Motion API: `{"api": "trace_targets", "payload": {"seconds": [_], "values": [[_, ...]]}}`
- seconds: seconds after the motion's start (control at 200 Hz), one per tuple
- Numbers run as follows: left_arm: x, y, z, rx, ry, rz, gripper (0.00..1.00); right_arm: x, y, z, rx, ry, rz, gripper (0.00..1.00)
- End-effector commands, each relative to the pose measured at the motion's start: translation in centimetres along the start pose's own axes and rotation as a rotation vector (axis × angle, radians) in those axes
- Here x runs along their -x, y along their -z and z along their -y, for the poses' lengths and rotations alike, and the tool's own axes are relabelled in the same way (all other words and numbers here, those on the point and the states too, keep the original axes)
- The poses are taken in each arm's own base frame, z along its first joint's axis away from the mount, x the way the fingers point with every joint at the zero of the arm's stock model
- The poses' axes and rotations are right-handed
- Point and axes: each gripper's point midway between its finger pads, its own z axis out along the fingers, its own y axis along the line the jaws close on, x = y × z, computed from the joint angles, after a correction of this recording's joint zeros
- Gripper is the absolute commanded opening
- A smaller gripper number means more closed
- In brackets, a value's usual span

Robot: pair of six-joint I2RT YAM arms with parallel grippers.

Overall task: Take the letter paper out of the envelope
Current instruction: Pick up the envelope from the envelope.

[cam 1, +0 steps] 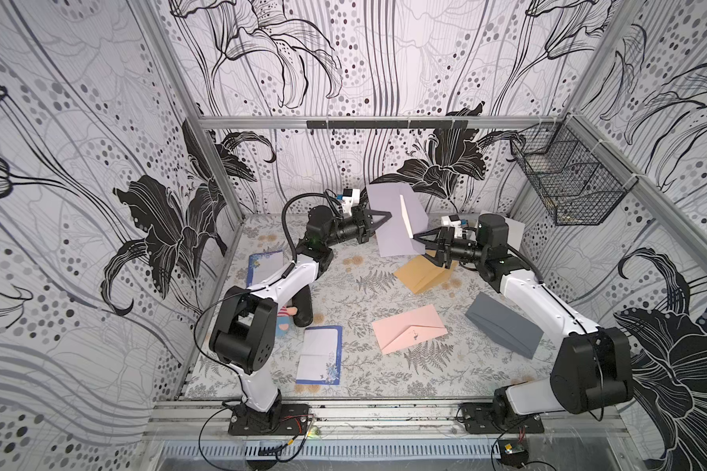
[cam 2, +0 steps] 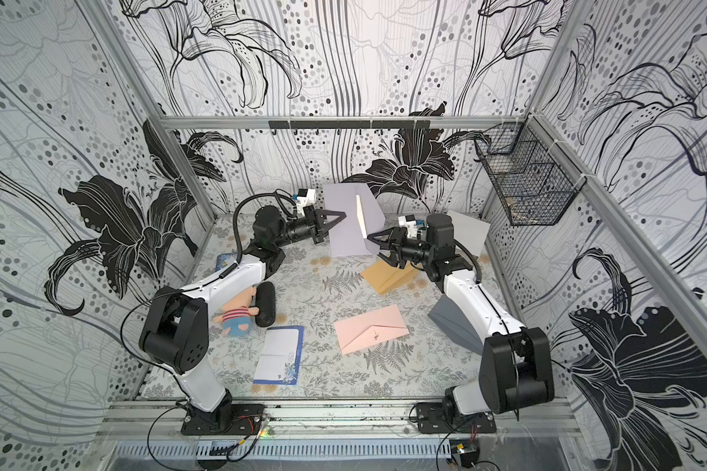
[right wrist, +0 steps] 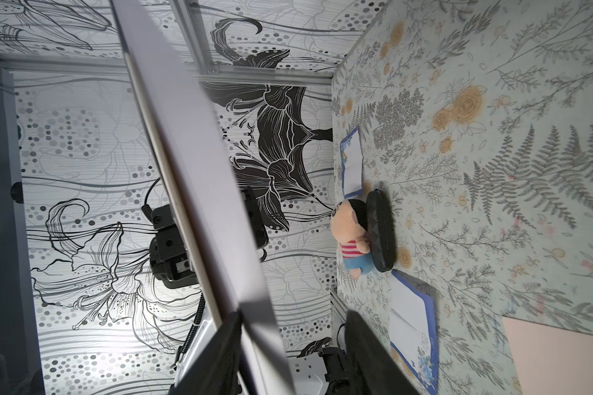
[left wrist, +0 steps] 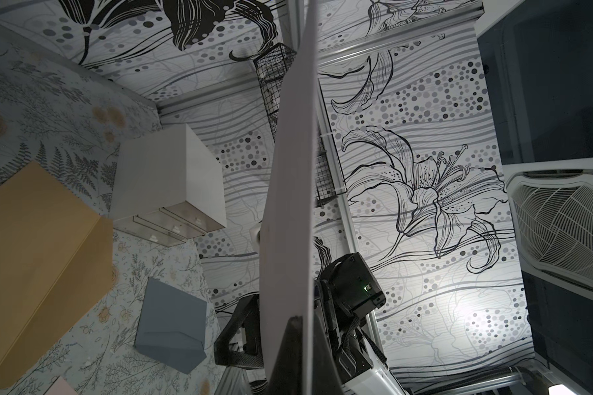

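I will grip the envelope's flap (cam 1: 418, 215) with my right gripper before my left gripper moves to the letter paper, as my left gripper holds the envelope's edge opposite the letter paper.
A lavender envelope (cam 1: 388, 232) (cam 2: 343, 236) hangs upright above the back of the table, and my left gripper (cam 1: 385, 216) (cam 2: 341, 215) is shut on its left edge. The white letter paper (cam 1: 405, 218) (cam 2: 360, 218) shows as a bright strip at the envelope's open side. My right gripper (cam 1: 421, 247) (cam 2: 377, 247) stands open around the envelope's lower right corner. In the right wrist view the envelope (right wrist: 192, 154) and the pale paper edge (right wrist: 172, 191) lie against one finger (right wrist: 220, 355), far from the other. The left wrist view shows the envelope (left wrist: 288, 205) edge-on.
On the table lie a tan envelope (cam 1: 423, 275), a pink envelope (cam 1: 409, 328), a grey envelope (cam 1: 503, 324) and two blue-bordered letter sheets (cam 1: 319, 354) (cam 1: 264, 267). A plush toy (cam 2: 237, 316) and black case (cam 2: 265, 304) sit beside the left arm. A wire basket (cam 1: 568, 179) hangs on the right wall.
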Motion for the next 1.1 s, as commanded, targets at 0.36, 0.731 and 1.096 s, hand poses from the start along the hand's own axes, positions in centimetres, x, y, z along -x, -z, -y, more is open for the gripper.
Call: {"api": "trace_targets", "payload": {"seconds": [0.36, 0.731, 1.096], "values": [[0.2, -0.7, 0.5, -0.046, -0.022, 0.011, 0.0, -1.4, 0.2, -4.0, 0.109, 0.057, -0.032, 0.48], [-0.4, -1.2, -0.7, -0.031, -0.011, 0.0, 0.0, -1.6, 0.5, -4.8, 0.122, 0.054, -0.037, 0.32], [-0.9, -0.9, -3.1, 0.103, 0.001, -0.002, 0.41, -1.8, 1.4, -3.0, -0.015, 0.107, 0.017, 0.0]]}}
